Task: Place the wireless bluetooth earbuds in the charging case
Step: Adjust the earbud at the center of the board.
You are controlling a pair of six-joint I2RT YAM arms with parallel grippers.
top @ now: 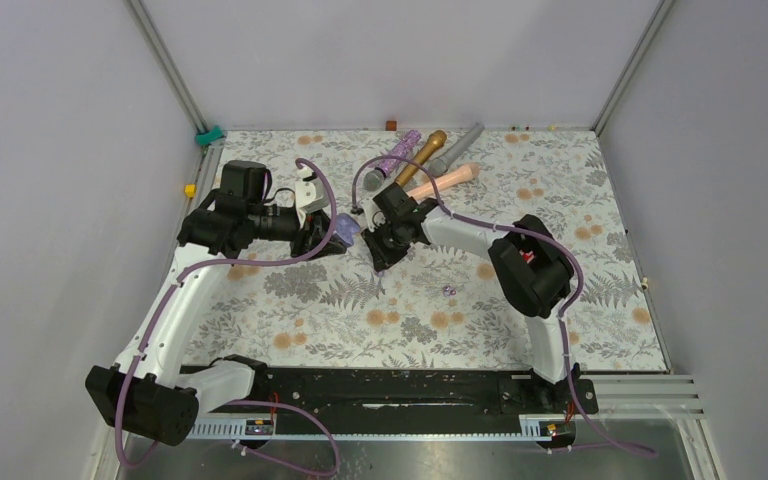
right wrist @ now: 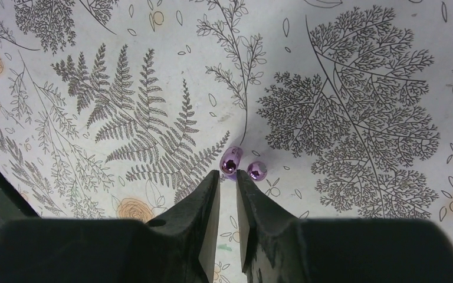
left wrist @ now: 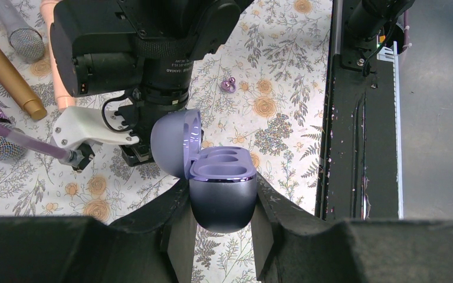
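Next, my right gripper backs off, turns and takes the earbud's thin middle (right wrist: 232, 175), because the round ends of the earbud lie crosswise to its fingers.
My left gripper (left wrist: 221, 187) is shut on the purple charging case (left wrist: 221, 203) and holds it upright above the table, lid (left wrist: 174, 141) hinged open and both slots empty. In the top view this gripper (top: 326, 236) and the case (top: 344, 230) sit left of centre. My right gripper (top: 381, 250) hovers just right of the case, fingers nearly together with nothing between them. One purple clip earbud with two glossy ends lies on the floral cloth just beyond its fingertips (right wrist: 228, 174); the other lies farther right and shows in the top view (top: 449, 290) and the left wrist view (left wrist: 229, 84). The black earbuds are out of view.
Several microphones lie at the back: glittery purple (top: 400, 150), gold (top: 422, 155), grey (top: 457, 147) and pink (top: 447, 179). The black base rail (top: 390, 385) runs along the near edge. Grey walls enclose the table on three sides.
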